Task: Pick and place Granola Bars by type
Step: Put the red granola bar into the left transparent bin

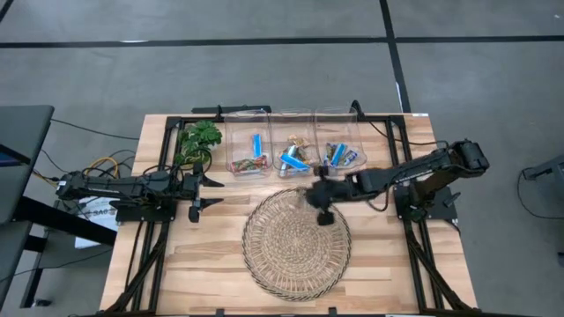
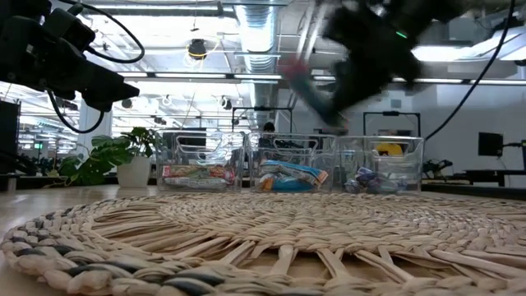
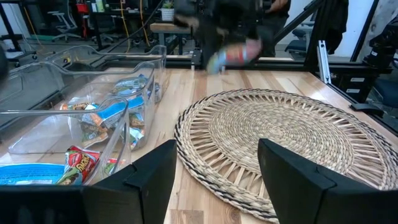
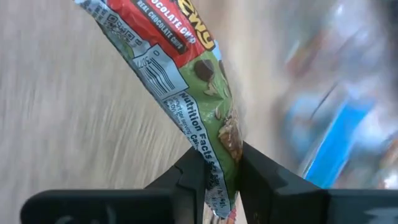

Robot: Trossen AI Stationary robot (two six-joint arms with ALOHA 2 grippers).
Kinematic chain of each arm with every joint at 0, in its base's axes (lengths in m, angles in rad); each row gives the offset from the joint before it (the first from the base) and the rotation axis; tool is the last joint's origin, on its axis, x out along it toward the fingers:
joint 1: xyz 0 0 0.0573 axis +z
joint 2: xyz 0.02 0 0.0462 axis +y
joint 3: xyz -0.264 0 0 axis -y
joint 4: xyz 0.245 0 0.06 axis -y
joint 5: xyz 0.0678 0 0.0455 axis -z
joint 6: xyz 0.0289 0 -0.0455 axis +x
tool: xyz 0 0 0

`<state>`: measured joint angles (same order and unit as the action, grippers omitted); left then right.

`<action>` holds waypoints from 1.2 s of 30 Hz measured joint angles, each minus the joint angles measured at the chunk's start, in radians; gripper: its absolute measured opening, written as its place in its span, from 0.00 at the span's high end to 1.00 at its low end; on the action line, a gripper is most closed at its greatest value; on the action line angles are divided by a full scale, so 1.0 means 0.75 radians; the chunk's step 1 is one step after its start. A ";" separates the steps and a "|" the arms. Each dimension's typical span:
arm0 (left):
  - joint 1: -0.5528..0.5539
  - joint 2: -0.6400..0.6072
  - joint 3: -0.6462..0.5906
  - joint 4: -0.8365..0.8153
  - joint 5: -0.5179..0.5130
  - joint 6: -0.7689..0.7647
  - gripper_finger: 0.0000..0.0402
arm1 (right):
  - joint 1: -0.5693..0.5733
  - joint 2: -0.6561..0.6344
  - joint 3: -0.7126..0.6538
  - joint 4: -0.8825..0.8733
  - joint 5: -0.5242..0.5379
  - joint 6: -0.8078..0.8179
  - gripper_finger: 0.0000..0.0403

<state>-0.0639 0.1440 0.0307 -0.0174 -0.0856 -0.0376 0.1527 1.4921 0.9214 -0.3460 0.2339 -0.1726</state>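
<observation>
My right gripper should release the granola bar by the red wrapper in the clear bin [image 1: 246, 164] nearest the green plant.
My right gripper [image 1: 317, 201] hovers over the far edge of the woven mat [image 1: 295, 242], shut on a granola bar [image 4: 180, 68] with a red and green wrapper. The left wrist view shows this bar [image 3: 235, 56] in the air in front of the bins. More bars, blue and multicoloured, lie in three clear bins [image 1: 248, 151] [image 1: 293, 154] [image 1: 342, 154] along the far edge. My left gripper [image 1: 211, 192] waits open, above the table left of the mat, near the left bin; its fingers [image 3: 155, 177] stand wide apart. My right gripper pinches the granola bar by one end of its wrapper [image 4: 217, 146] between the two fingers. The rest of the bar sticks out past the fingertips. It is lifted clear of the mat and table.
A green plant in a white pot [image 1: 198, 141] stands at the far left, beside the left bin. The round woven mat [image 3: 280, 137] covers the table's middle, with bare wood around it. Black frame rails [image 1: 388, 123] run along the table's far and side edges.
</observation>
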 joint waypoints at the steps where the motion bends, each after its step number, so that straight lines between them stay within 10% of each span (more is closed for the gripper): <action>1: 0.000 0.000 0.000 0.000 0.000 0.000 0.45 | -0.018 0.000 0.017 0.081 0.000 0.000 0.84; 17: 0.000 0.000 -0.001 0.005 -0.003 0.000 0.45 | -0.287 0.458 0.420 0.908 0.002 -0.003 0.84; 36: 0.000 0.001 -0.001 0.007 -0.002 0.000 0.45 | -0.408 0.832 1.093 0.016 0.004 -0.095 0.84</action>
<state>-0.0637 0.1444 0.0303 -0.0120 -0.0868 -0.0376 -0.1532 2.1162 1.7409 -0.3337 0.2369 -0.2438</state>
